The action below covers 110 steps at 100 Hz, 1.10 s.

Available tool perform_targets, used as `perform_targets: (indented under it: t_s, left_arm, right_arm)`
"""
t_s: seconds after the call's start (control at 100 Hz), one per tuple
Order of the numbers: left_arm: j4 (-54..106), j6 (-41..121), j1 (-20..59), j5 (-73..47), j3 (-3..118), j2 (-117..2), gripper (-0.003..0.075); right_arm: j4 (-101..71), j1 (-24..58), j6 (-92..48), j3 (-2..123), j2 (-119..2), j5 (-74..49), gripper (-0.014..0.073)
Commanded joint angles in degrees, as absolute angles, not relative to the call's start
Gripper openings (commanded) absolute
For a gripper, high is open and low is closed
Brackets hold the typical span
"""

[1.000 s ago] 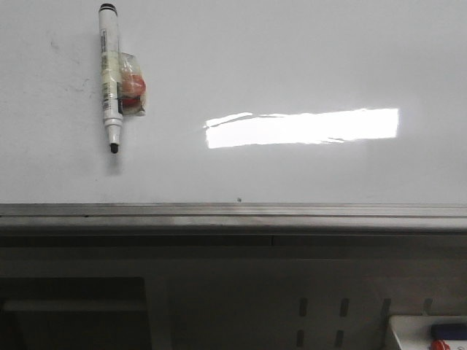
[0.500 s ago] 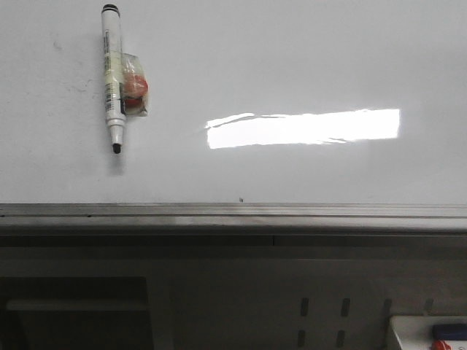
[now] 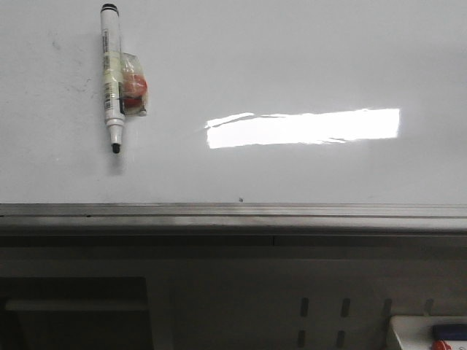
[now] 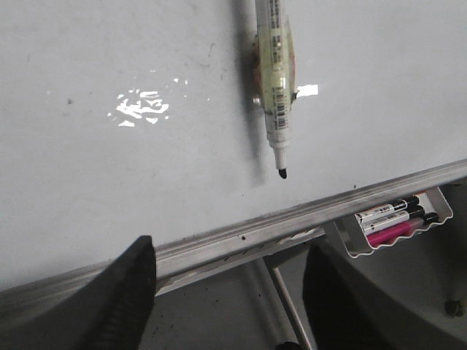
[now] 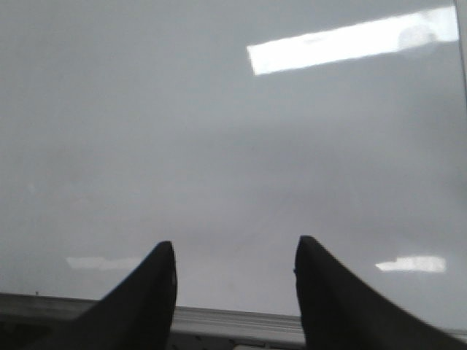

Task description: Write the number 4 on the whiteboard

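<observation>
My right gripper is to close on the back half (image 3: 110,30) of the white marker pen, beyond the red magnet and opposite the pen's black tip.
The whiteboard (image 3: 292,58) fills the upper front view, glossy white with a grey metal edge rail (image 3: 233,213) below it. No number 4 shows on it. A white marker pen (image 3: 111,76) with a black tip hangs on the board at the upper left, tip down, taped to a red magnet (image 3: 133,87). It also shows in the left wrist view (image 4: 275,87). My left gripper (image 4: 230,255) is open and empty, below the pen near the rail. My right gripper (image 5: 235,251) is open and empty, facing bare whiteboard (image 5: 182,131). Neither gripper shows in the front view.
A bright rectangular light glare (image 3: 303,127) lies on the board. A white tray (image 4: 398,222) with several markers hangs below the rail at the right; its corner shows in the front view (image 3: 430,335). A grey perforated panel (image 3: 321,313) lies under the rail.
The front view has shifted very slightly, so the marker sits a few pixels to the right. Nothing else has changed.
</observation>
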State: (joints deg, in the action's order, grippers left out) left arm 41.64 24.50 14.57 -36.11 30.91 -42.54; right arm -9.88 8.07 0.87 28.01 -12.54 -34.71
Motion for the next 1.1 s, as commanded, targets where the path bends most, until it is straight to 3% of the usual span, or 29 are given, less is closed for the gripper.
perform_targets:
  t_s: [0.0,0.47,0.72,0.84,1.09]
  left_arm:
    - [44.17,24.82,16.42,-31.59,33.66,-43.42,0.04]
    - [47.49,24.82,27.75,-26.43,43.04,-60.77,0.04]
    - [47.61,24.69,28.43,-20.98,43.64,-68.45,0.0395]
    - [47.7,24.69,28.43,-18.19,43.64,-70.32,0.0318]
    - [47.43,24.69,28.43,-17.16,43.64,-73.22,0.0027]
  right_arm:
    - [-12.42,9.23,-2.94,30.45,-13.99,-32.79,0.0332]
    - [-16.72,14.83,-5.7,34.15,-19.91,-32.56,0.0332]
    - [-16.72,14.92,-5.7,34.27,-19.89,-32.51,0.0332]
    - [-16.72,14.92,-5.7,34.27,-19.89,-32.02,0.0332]
    - [-16.72,14.92,-5.7,34.27,-19.92,-30.46,0.0332]
